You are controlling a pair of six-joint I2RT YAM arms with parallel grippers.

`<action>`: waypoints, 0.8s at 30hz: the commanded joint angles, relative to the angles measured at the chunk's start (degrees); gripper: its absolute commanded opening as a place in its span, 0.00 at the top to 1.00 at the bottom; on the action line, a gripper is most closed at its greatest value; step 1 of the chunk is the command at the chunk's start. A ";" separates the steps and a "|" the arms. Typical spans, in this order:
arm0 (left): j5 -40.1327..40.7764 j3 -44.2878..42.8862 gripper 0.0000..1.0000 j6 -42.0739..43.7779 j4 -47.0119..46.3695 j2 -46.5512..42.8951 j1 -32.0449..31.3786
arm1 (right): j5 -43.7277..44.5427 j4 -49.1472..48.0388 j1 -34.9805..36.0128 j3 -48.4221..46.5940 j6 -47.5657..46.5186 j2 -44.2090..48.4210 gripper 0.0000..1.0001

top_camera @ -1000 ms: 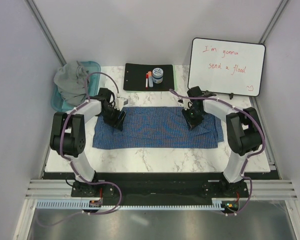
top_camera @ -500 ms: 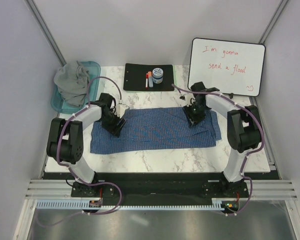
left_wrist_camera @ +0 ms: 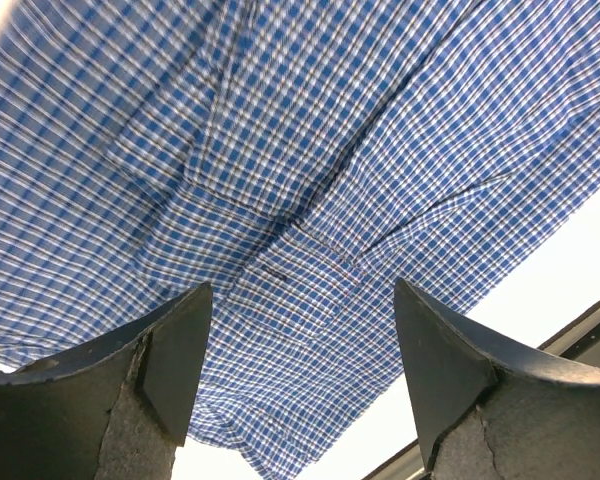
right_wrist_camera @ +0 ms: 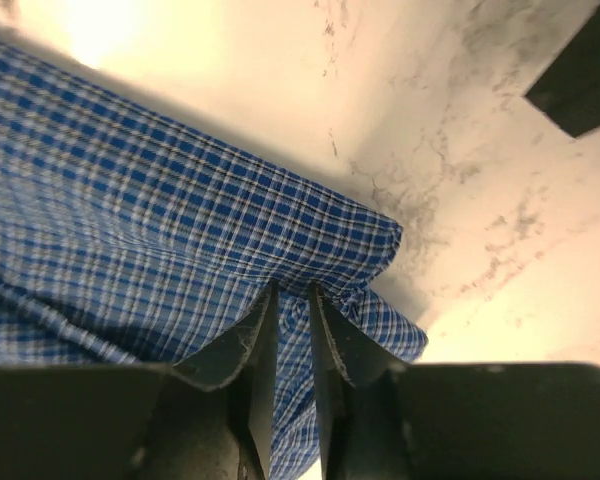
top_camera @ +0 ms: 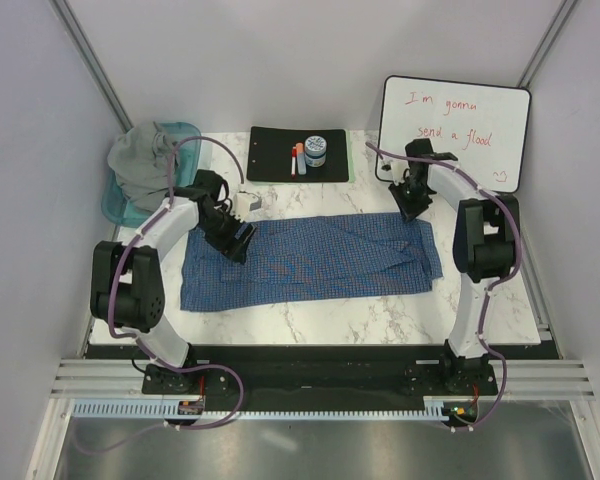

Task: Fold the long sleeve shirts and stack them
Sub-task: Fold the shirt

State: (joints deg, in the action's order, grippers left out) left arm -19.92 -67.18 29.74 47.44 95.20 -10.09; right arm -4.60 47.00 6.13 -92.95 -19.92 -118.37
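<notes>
The shirt's far corner is pinched in my right gripper, away from the raised fold that slants across the shirt, so my right gripper will open and take that fold (top_camera: 410,261).
The blue-and-white check shirt (top_camera: 310,262) lies spread as a long band across the marble table. My left gripper (top_camera: 236,236) hovers over its left end, fingers wide apart and empty, with the check cloth (left_wrist_camera: 310,180) below it (left_wrist_camera: 302,290). My right gripper (top_camera: 412,206) is at the shirt's far right corner. In the right wrist view it (right_wrist_camera: 293,287) is nearly closed, pinching a fold of the shirt's edge (right_wrist_camera: 180,210). The plain grey shirt (top_camera: 145,160) lies bunched in the teal tub at the far left.
The teal tub (top_camera: 111,206) stands at the table's back left corner. A black mat (top_camera: 270,160) with a jar and markers lies at the back centre. A whiteboard (top_camera: 455,130) leans at the back right, close to my right arm.
My right gripper has moved back and to the right, from the right part of the shirt to its far right corner, drawing cloth with it. My left gripper has stayed over the left end.
</notes>
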 commanded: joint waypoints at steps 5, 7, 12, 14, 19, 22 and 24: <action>-4.51 -5.25 0.20 5.24 1.69 -1.07 -3.96 | -1.11 -1.04 -0.77 1.27 -0.91 -1.61 0.79; -3.20 -4.63 0.20 6.99 1.43 -0.89 -8.17 | -1.20 -1.73 -0.94 5.04 -1.17 -0.21 0.79; -3.46 -4.54 0.22 8.66 1.43 1.92 -14.43 | -3.74 -1.83 -1.65 15.83 -0.91 6.64 0.79; -4.59 -4.54 0.22 9.55 1.43 2.44 -16.45 | -6.81 -0.87 -1.56 18.75 -1.52 11.55 0.79; -8.98 -7.61 0.22 12.27 0.99 2.28 -19.61 | -13.15 5.02 -5.76 15.62 -4.07 19.83 0.59; -11.98 -8.93 0.22 16.05 -1.55 1.13 -22.51 | -15.26 7.57 -10.15 9.90 -6.18 18.45 0.55; -12.42 -9.55 0.22 17.02 -3.84 0.87 -24.44 | -16.66 8.62 -11.57 7.27 -7.32 16.69 0.56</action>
State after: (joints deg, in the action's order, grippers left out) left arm -27.07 -73.21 40.58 47.79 97.89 -30.57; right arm -16.27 53.06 -0.91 -78.94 -23.88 -101.41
